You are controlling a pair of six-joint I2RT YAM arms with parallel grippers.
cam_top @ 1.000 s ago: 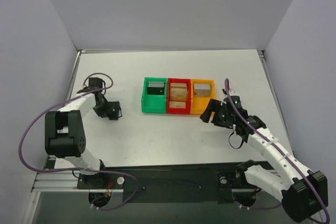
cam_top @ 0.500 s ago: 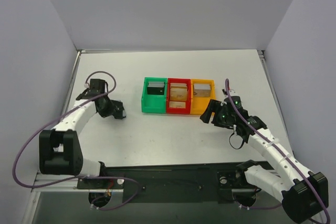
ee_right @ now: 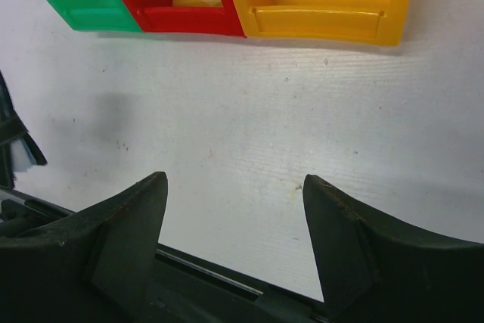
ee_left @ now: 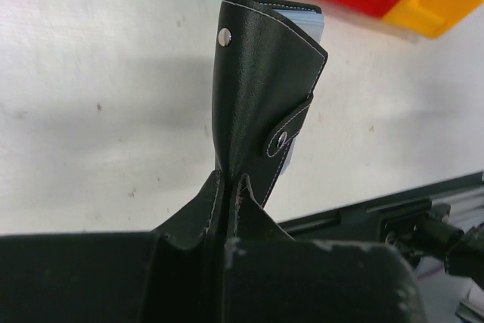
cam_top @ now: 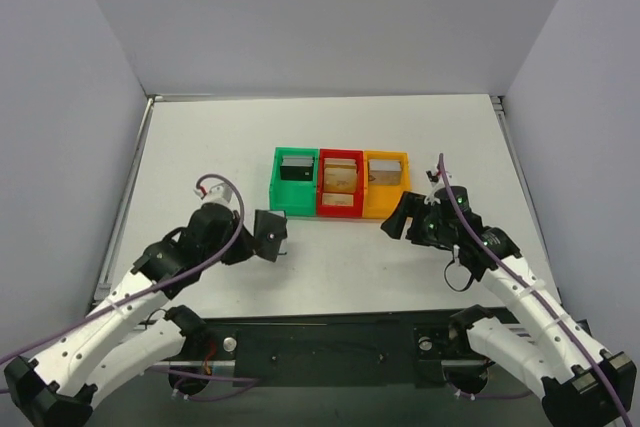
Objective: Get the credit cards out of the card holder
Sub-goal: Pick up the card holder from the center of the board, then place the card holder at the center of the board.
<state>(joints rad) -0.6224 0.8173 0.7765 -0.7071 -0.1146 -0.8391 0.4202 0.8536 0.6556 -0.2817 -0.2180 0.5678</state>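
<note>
The snap tab is closed on the raised card holder, so next my left gripper lays the holder flat to let my right gripper take the edge (ee_left: 318, 77) beside the tab.
The card holder (ee_left: 257, 88) is a black stitched case with a snap tab, held up off the table. My left gripper (ee_left: 229, 179) is shut on its lower edge. Pale blue card edges (ee_left: 305, 17) show at its top. In the top view the card holder (cam_top: 271, 234) hangs in front of the green bin, with the left gripper (cam_top: 254, 238) just left of it. My right gripper (cam_top: 397, 215) stands open and empty over bare table near the orange bin; in the right wrist view the right gripper (ee_right: 234, 183) has nothing between its fingers.
Green bin (cam_top: 276, 185), red bin (cam_top: 321, 187) and orange bin (cam_top: 404, 179) stand side by side mid-table; the green holds a dark flat piece, the others tan ones. Grey walls close in the left, right and back. The black base rail (cam_top: 330, 332) runs along the near edge.
My left gripper closed on the card holder and swung from the far left toward the centre, carrying it to just in front of the green bin. The right gripper has barely moved.
</note>
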